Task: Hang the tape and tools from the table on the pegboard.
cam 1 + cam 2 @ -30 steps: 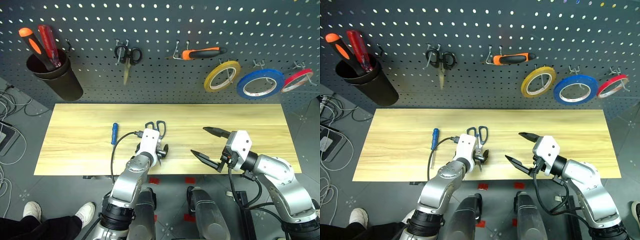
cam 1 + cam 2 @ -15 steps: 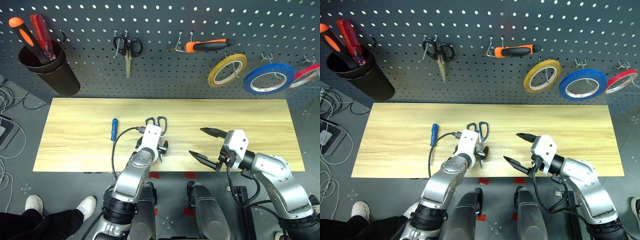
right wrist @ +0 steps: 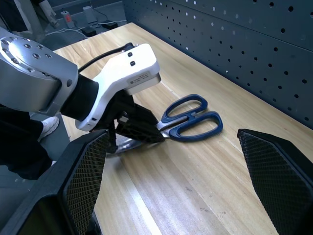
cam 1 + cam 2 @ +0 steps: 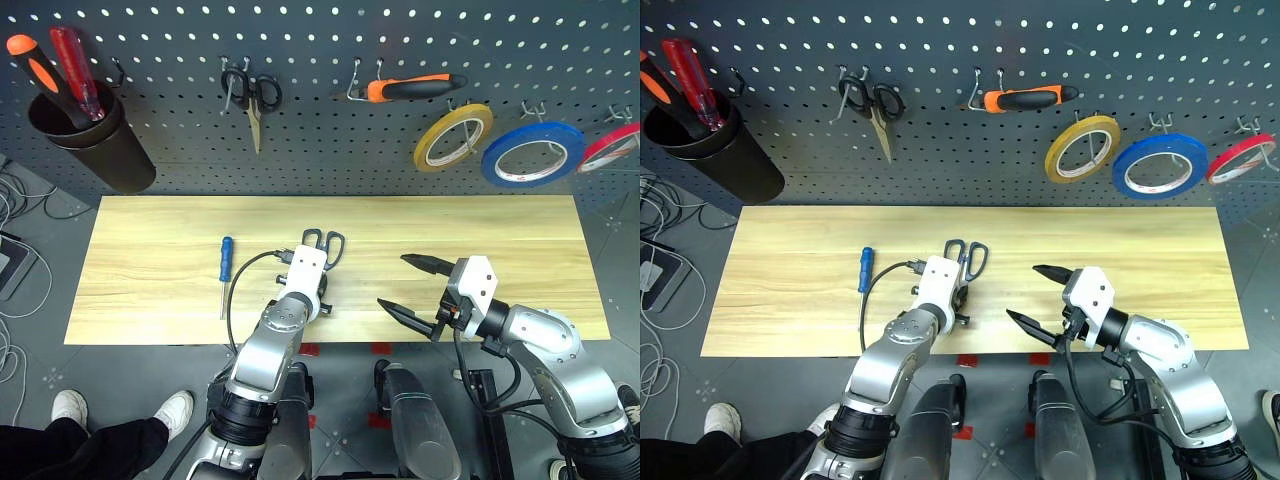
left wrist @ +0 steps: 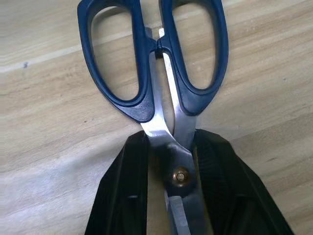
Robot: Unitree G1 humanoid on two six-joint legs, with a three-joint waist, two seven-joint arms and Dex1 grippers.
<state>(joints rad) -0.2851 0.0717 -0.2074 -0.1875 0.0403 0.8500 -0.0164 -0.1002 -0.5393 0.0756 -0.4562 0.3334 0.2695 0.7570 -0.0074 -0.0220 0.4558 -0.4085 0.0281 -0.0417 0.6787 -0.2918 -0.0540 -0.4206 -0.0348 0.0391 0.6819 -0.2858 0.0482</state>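
The scissors' blades lie at a slant across my left gripper's fingers, so that gripper should open, turn in line with them and grip the blades farther from the scissors' handles (image 5: 190, 215).
The dark-blue-handled scissors (image 4: 325, 243) lie on the wooden table (image 4: 150, 270), handles toward the pegboard (image 4: 330, 150). My left gripper (image 5: 171, 144) is shut on the scissors, its fingers (image 5: 127, 196) pressing both sides of the blades at the pivot. The blue-handled screwdriver (image 4: 226, 262) lies to their left on the table. My right gripper (image 4: 393, 280) hovers open above the table's near edge, right of the scissors. The blue tape (image 4: 532, 155) and the orange-handled tool (image 4: 410, 88) hang on pegboard hooks.
A yellow tape ring (image 4: 452, 137) and a red one (image 4: 615, 147) hang beside the blue tape. Small black scissors (image 4: 251, 95) hang at upper left. A black cup (image 4: 90, 150) with orange and red screwdrivers stands at far left. Cables (image 4: 15, 215) trail beyond the table's left end.
My left gripper's fingers have closed from wide open onto the scissors' blades. The right gripper has stayed where it was, open. The camera has tilted a little.
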